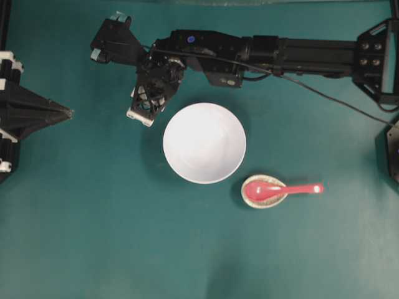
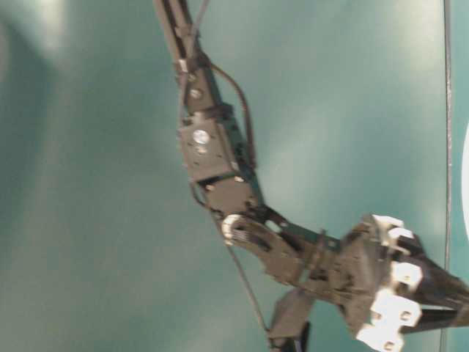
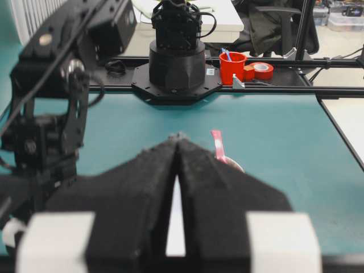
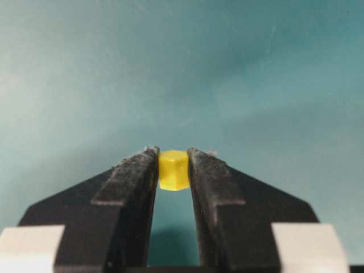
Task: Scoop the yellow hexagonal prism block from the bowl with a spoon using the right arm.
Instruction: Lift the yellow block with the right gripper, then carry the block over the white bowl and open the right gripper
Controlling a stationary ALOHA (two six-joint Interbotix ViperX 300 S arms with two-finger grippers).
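The robot's right gripper should release the yellow hexagonal prism block near the middle of the white bowl (image 1: pixel 208 141).
The yellow hexagonal prism block (image 4: pixel 173 169) is pinched between the fingertips of my right gripper (image 4: pixel 173 157), which is shut on it just above the teal table. In the overhead view the right arm reaches across, and its gripper (image 1: pixel 144 111) hangs just left of the white bowl (image 1: pixel 204 142), outside the rim. The bowl's inside shows only white. The pinkish-red spoon (image 1: pixel 274 189) lies with its head in a small speckled dish (image 1: pixel 264 200) to the bowl's lower right, handle pointing right. My left gripper (image 1: pixel 67 113) rests shut at the left edge, holding nothing (image 3: pixel 178 138).
In the left wrist view the spoon handle (image 3: pixel 217 145) sticks up past my fingers and the right arm (image 3: pixel 57 85) looms on the left. At the table's far end stand an arm base (image 3: pixel 176 68), a red cup (image 3: pixel 232 67) and tape rolls (image 3: pixel 261 70).
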